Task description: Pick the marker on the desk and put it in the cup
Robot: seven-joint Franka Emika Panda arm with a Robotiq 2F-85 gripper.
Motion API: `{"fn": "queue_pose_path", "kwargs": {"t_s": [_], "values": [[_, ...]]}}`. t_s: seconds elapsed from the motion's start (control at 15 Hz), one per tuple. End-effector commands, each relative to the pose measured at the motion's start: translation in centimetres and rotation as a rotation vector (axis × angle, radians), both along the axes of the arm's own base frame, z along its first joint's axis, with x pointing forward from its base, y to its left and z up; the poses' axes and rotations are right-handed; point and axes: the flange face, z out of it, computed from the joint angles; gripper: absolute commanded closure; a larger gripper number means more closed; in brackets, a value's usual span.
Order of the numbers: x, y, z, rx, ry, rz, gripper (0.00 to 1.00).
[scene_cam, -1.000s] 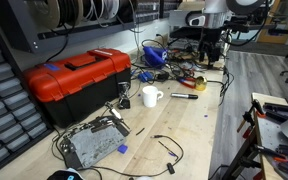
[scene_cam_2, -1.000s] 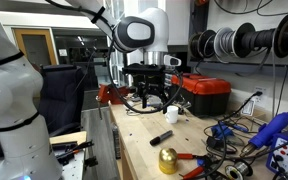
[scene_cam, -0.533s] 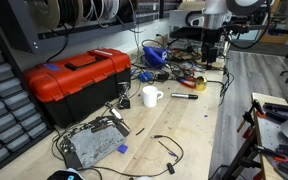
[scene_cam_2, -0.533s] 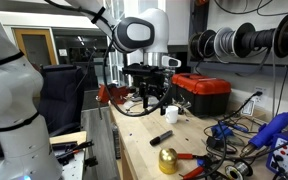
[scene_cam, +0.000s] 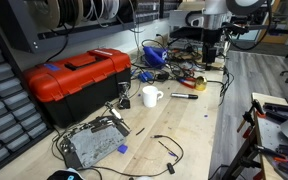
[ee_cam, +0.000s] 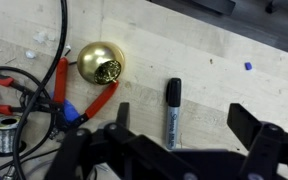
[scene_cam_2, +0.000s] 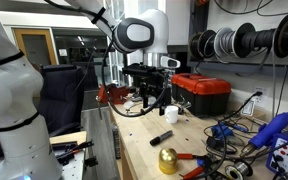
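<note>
I should next lower my gripper to the marker's black cap (scene_cam: 193,96) (ee_cam: 173,98), next to the brass soldering tip cleaner, and close it there.
The marker (ee_cam: 172,113), with a black cap and a grey printed body, lies flat on the wooden desk (ee_cam: 224,60) in the wrist view. It sits between my gripper's (ee_cam: 181,118) spread jaws, nearer the left one. The gripper is open, empty and above the desk. In both exterior views the marker (scene_cam: 184,96) (scene_cam_2: 161,137) lies a short way from the white cup (scene_cam: 151,96) (scene_cam_2: 172,114), which stands upright. My gripper (scene_cam: 212,55) (scene_cam_2: 149,103) hangs above the desk over that area.
A brass soldering tip cleaner and red-handled pliers (ee_cam: 84,100) lie left of the marker, among black cables. A red toolbox (scene_cam: 79,80) stands beside the cup. A grey electronics box (scene_cam: 89,145) and loose cables lie at the desk's other end.
</note>
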Motion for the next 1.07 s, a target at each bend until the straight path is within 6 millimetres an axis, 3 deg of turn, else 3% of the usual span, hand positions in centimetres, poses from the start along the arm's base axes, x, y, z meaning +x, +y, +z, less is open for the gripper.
{"fn": "queue_pose_path", "kwargs": {"t_s": [0.0,0.47,1.0], "values": [[-0.3,0.0,-0.5,0.006,-0.015,0.002,0.0],[-0.1,1.4,-3.7,0.038,-0.037,0.024,0.0],[0.9,2.4,-6.1,0.057,-0.066,0.079,0.0]]}}
